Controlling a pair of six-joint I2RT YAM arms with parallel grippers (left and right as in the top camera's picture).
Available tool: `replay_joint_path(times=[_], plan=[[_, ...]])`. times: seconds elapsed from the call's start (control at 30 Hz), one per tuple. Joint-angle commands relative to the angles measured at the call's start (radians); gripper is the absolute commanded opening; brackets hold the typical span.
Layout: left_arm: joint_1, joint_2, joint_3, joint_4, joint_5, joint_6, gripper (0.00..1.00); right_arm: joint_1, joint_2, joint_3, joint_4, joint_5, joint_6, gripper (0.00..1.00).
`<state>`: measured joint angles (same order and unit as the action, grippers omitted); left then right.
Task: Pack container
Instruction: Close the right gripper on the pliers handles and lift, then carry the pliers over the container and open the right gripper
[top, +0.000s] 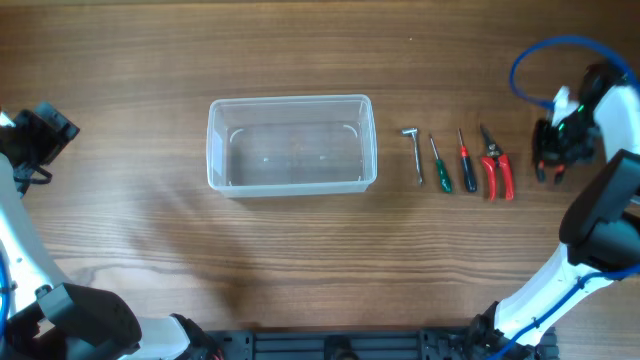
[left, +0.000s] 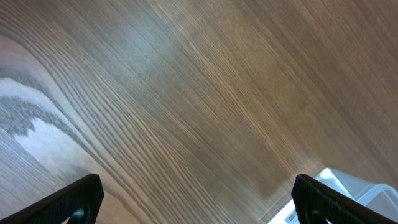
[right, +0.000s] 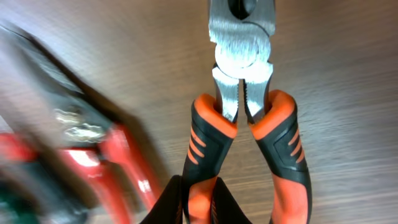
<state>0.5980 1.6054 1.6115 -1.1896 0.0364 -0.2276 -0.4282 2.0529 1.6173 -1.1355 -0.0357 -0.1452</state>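
The robot's right gripper needs to release the orange-and-black pliers, now held above the wood, on the clear plastic container's bottom, near the middle (top: 271, 149).
The clear plastic container (top: 214, 150) stands open and empty at the table's middle. One pale corner of it shows at the lower right of the left wrist view (left: 357, 186). My right gripper (top: 549, 152) is at the far right, shut on one handle of orange-and-black pliers (right: 249, 118). Its fingers (right: 200, 205) pinch the left handle and hold the pliers above the wood. My left gripper (top: 40, 130) is open and empty at the far left, with its fingers spread wide over bare wood (left: 199, 202).
Right of the container lie in a row a small metal hex key (top: 413, 152), a green-handled screwdriver (top: 440, 167), a red-handled screwdriver (top: 466, 162) and red-handled cutters (top: 496, 166). The cutters appear blurred in the right wrist view (right: 93, 146).
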Motion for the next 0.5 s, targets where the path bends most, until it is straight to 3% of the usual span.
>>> replay_joint_path(times=[0.0, 0.17, 0.3, 0.47], plan=[[0.005, 0.002, 0.006, 0.000, 0.016, -0.016, 1.00, 0.031, -0.138, 0.190, -0.080, -0.148, 0.043, 0.04], [0.005, 0.002, 0.006, 0.000, 0.016, -0.016, 1.00, 0.152, -0.275, 0.288, -0.130, -0.219, 0.043, 0.04], [0.005, 0.002, 0.006, 0.000, 0.016, -0.016, 1.00, 0.372, -0.378, 0.290, -0.125, -0.237, 0.025, 0.04], [0.005, 0.002, 0.006, 0.000, 0.016, -0.016, 1.00, 0.680, -0.380, 0.288, -0.109, -0.257, -0.105, 0.04]])
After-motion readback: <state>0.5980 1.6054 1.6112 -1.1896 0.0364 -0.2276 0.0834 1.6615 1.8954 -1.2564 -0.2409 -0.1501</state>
